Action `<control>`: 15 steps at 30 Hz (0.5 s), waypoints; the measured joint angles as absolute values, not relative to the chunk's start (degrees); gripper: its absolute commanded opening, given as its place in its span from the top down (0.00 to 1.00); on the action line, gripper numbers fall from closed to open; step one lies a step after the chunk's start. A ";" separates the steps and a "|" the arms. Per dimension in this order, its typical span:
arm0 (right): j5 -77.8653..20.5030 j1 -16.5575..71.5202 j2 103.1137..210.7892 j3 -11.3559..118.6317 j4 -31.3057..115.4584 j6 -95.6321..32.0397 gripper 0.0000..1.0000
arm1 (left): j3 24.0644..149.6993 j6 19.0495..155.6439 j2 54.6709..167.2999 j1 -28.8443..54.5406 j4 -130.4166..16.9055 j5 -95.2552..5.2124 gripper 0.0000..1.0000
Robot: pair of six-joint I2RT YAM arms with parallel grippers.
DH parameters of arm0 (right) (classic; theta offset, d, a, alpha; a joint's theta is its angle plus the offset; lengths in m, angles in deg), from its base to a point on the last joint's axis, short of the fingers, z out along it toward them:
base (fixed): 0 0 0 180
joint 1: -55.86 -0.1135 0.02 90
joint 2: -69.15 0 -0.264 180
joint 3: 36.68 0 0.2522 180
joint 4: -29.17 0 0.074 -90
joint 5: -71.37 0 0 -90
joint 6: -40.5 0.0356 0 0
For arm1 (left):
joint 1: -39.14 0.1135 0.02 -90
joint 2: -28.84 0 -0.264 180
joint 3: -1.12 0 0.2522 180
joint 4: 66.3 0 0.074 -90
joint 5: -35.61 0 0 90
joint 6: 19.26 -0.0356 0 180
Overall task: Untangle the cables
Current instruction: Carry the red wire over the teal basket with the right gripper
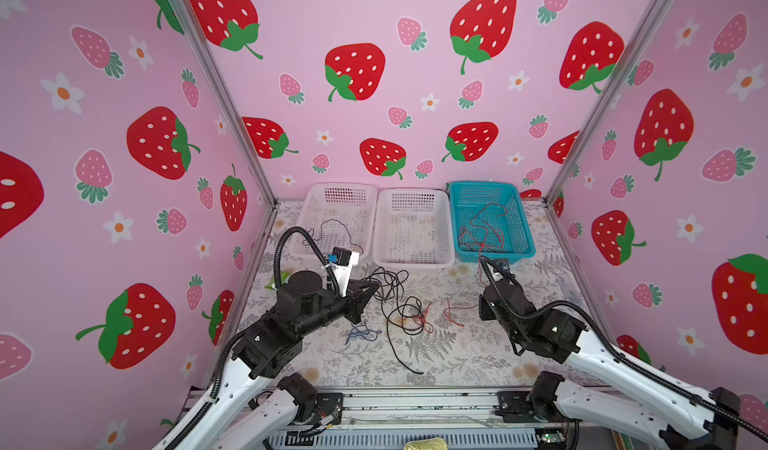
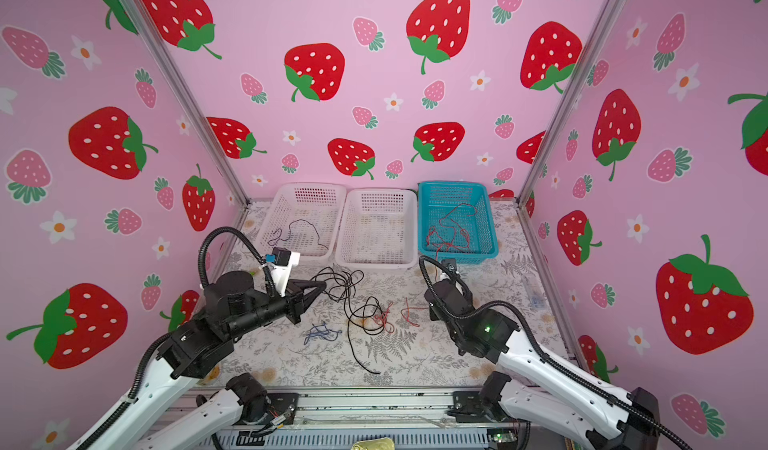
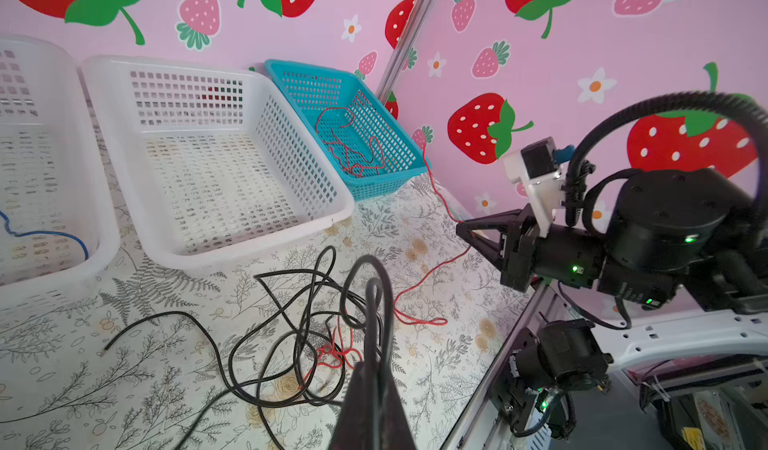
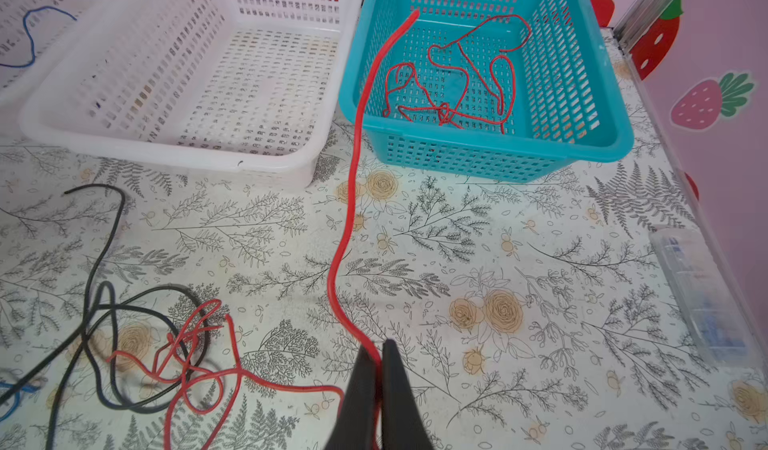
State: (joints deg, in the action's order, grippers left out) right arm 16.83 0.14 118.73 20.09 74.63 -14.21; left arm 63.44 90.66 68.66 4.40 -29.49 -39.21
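Observation:
I will let go of the red cable with my right gripper over the other red cable inside the blue basket (image 1: pixel 485 238) (image 4: pixel 460 107), toward its front side.
A tangle of black cable (image 1: pixel 395 298) lies mid-table, knotted with a red cable (image 1: pixel 424 319). My left gripper (image 1: pixel 376 285) is shut on a raised loop of the black cable (image 3: pixel 370 269); in the left wrist view the strand runs between the closed fingers (image 3: pixel 357 385). My right gripper (image 4: pixel 376 352) is shut on the red cable (image 4: pixel 349 202), which rises from the knot (image 4: pixel 187 344) toward the blue basket's rim (image 4: pixel 482 144). A blue cable (image 1: pixel 361 333) lies bunched near the left arm. More red cable (image 1: pixel 484 227) lies inside the blue basket.
Two white baskets (image 1: pixel 332 190) (image 1: pixel 411 194) and the blue basket (image 1: pixel 482 186) line the back wall. The left white basket holds a thin dark-blue cable (image 3: pixel 41 233). A clear plastic piece (image 4: pixel 698 294) lies by the right wall, and something green (image 1: pixel 280 279) sits behind the left arm.

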 measured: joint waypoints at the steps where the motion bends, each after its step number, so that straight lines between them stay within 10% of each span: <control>1: 17.01 0.16 118.47 20.44 74.85 -14.36 1.00 | 63.33 90.38 68.96 4.37 -29.44 -38.89 1.00; 15: 14.15 11.48 122.27 33.47 74.11 -21.64 1.00 | 58.45 86.93 69.92 4.37 -29.97 -37.27 1.00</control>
State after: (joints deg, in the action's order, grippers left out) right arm 14.15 11.48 122.27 33.47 74.11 -21.64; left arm 58.45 86.93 69.92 4.37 -29.97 -37.27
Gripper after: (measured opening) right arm 0.062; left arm 0.064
